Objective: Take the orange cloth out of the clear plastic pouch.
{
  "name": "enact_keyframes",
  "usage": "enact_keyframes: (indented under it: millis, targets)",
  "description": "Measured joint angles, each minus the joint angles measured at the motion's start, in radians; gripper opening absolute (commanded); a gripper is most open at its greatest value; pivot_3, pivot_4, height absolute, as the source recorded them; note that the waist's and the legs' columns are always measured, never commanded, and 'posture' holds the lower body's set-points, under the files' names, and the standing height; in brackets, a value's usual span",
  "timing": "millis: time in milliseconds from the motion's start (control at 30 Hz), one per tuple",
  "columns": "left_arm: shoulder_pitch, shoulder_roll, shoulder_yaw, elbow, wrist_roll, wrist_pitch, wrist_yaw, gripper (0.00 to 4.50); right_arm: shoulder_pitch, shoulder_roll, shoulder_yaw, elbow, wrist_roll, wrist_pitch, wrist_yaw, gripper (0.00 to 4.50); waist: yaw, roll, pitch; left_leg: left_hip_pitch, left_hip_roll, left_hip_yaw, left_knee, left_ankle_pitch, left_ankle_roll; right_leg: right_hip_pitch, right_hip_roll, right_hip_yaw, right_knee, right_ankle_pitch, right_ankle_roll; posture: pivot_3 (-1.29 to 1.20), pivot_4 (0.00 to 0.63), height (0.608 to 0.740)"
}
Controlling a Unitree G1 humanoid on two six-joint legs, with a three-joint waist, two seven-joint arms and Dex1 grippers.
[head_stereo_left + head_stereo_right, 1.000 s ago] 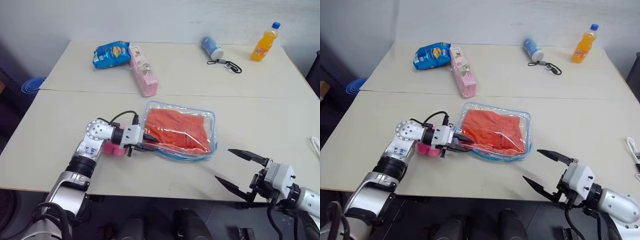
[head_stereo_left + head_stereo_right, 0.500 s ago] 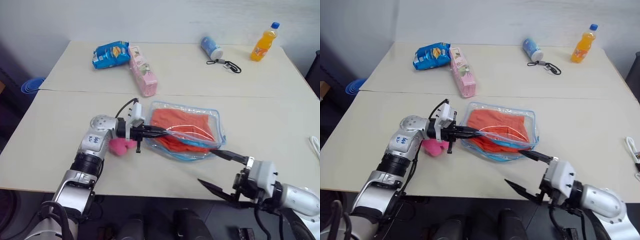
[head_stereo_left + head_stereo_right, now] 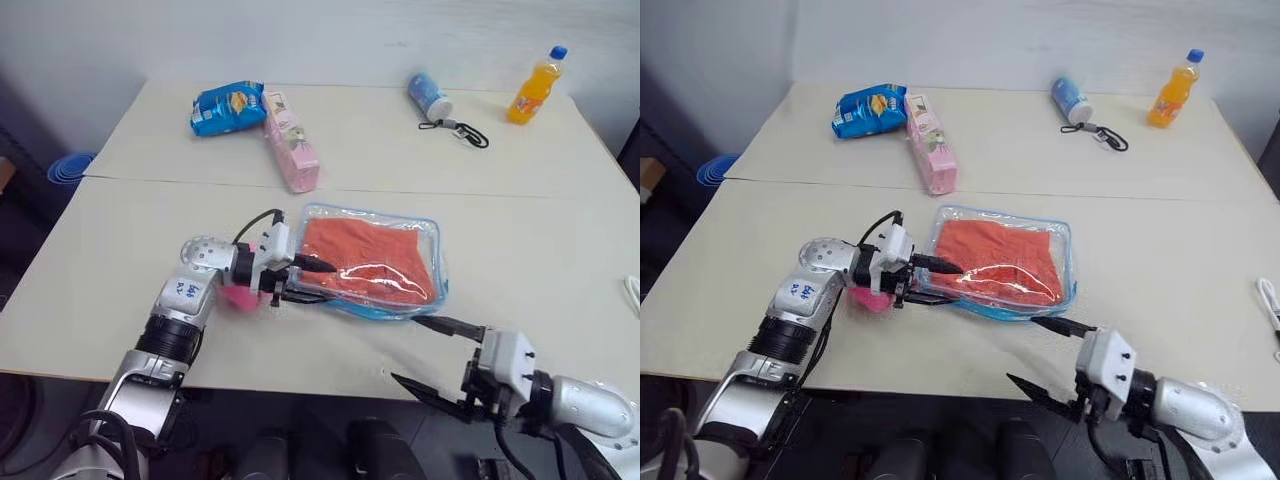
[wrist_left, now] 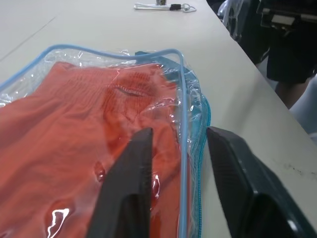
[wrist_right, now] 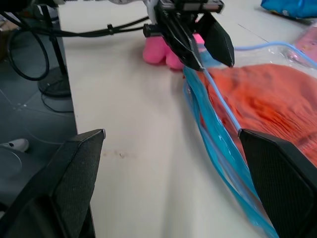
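Note:
The pouch's upper blue edge sits low over the orange cloth. Next, my left gripper pinches and lifts that edge [image 4: 184, 130] before my right gripper reaches inside.
The clear plastic pouch [image 3: 372, 213] with light blue edging lies flat mid-table, and the orange cloth [image 3: 368, 262] fills its inside. At the pouch's left end my left gripper [image 3: 308, 281] is open, one finger above and one below the open blue edge [image 4: 184, 94]. In the left wrist view the wrinkled cloth [image 4: 74, 124] shows through the plastic. My right gripper [image 3: 432, 357] is open with nothing in it, at the table's front edge just in front of the pouch. Its wrist view looks past its spread fingers [image 5: 74, 168] at the pouch's open end.
A fluffy pink plush toy [image 3: 238, 297] sits against my left wrist. At the back lie a blue snack bag [image 3: 227, 107], a pink box [image 3: 292, 155], a blue-white bottle [image 3: 427, 95] with a black strap, and an orange drink bottle [image 3: 533, 85].
My left gripper, shut on the pouch's edge and lifting it half a second ago, has opened and the pouch has sunk flat. My right gripper has moved left towards the pouch.

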State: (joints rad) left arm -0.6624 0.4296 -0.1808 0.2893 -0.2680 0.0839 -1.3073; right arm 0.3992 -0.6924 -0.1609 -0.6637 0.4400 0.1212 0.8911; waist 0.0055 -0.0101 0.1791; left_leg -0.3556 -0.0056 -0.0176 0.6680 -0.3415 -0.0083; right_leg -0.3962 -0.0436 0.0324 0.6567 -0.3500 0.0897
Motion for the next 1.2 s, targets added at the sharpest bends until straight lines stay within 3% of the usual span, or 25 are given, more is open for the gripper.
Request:
enact_keyframes:
  millis: [100, 233, 500, 600, 800, 967, 1133, 1200]
  targets:
    - [0.003, -0.005, -0.006, 0.000, 0.009, -0.017, 0.007, 1.87, 0.052, 0.000, -0.016, 0.000, 0.000, -0.017, 0.012, 4.50, -0.003, 0.000, 0.000, 0.000, 0.000, 0.000, 0.000, 0.000, 0.000, 0.000, 0.000, 0.000, 0.000, 0.000, 0.000, 0.00, 0.150, 0.740]
    - [0.007, -0.007, -0.030, -0.002, 0.015, -0.052, -0.029, 0.68, 0.053, 0.000, -0.040, -0.001, 0.000, -0.027, 0.011, 4.50, -0.008, 0.000, 0.000, 0.001, 0.000, 0.000, 0.000, 0.000, 0.000, 0.000, 0.001, 0.001, 0.001, 0.000, 0.000, 0.00, 0.150, 0.740]
    - [0.013, 0.005, -0.064, 0.053, 0.080, -0.253, -0.065, 0.68, 0.047, 0.000, -0.043, -0.001, 0.000, -0.032, 0.014, 4.50, -0.003, 0.000, 0.000, 0.001, 0.000, 0.000, 0.001, 0.000, 0.000, 0.001, 0.000, 0.001, 0.000, 0.000, 0.000, 0.00, 0.150, 0.740]
    - [0.013, -0.017, -0.065, 0.080, 0.097, -0.312, -0.039, 1.30, 0.044, 0.000, -0.042, -0.001, -0.001, -0.032, 0.016, 4.50, -0.003, 0.000, 0.000, 0.001, 0.000, 0.000, 0.001, 0.000, 0.001, 0.001, 0.000, 0.000, 0.000, 0.000, 0.000, 0.00, 0.150, 0.740]
    - [0.007, -0.034, -0.033, 0.135, 0.098, -0.470, -0.004, 3.11, 0.044, 0.000, -0.039, 0.001, -0.010, -0.034, 0.022, 4.50, -0.006, 0.000, 0.000, 0.001, 0.000, 0.000, 0.000, 0.000, 0.000, 0.001, 0.001, 0.000, 0.000, 0.000, 0.000, 0.00, 0.150, 0.740]
    - [0.006, -0.022, -0.033, 0.227, 0.140, -0.546, 0.015, 3.11, 0.039, 0.000, -0.036, 0.005, -0.014, -0.034, 0.031, 4.50, -0.005, 0.000, 0.000, 0.002, 0.000, 0.001, 0.000, 0.000, 0.001, 0.001, 0.001, 0.000, 0.001, 0.000, 0.000, 0.00, 0.150, 0.740]
    - [-0.001, -0.028, -0.033, 0.257, 0.156, -0.544, 0.050, 2.00, 0.028, 0.000, -0.033, 0.005, -0.017, -0.034, 0.032, 4.50, -0.003, 0.000, 0.000, 0.001, 0.000, 0.001, 0.000, 0.000, 0.001, 0.001, 0.000, 0.000, 0.001, 0.000, 0.000, 0.00, 0.150, 0.740]
    - [-0.002, -0.032, -0.033, 0.261, 0.155, -0.541, 0.051, 1.31, 0.028, 0.000, -0.031, 0.005, -0.019, -0.034, 0.032, 4.50, -0.003, 0.000, 0.000, 0.001, 0.000, 0.001, 0.000, 0.000, 0.001, 0.001, 0.000, 0.000, 0.001, 0.000, 0.000, 0.00, 0.150, 0.740]
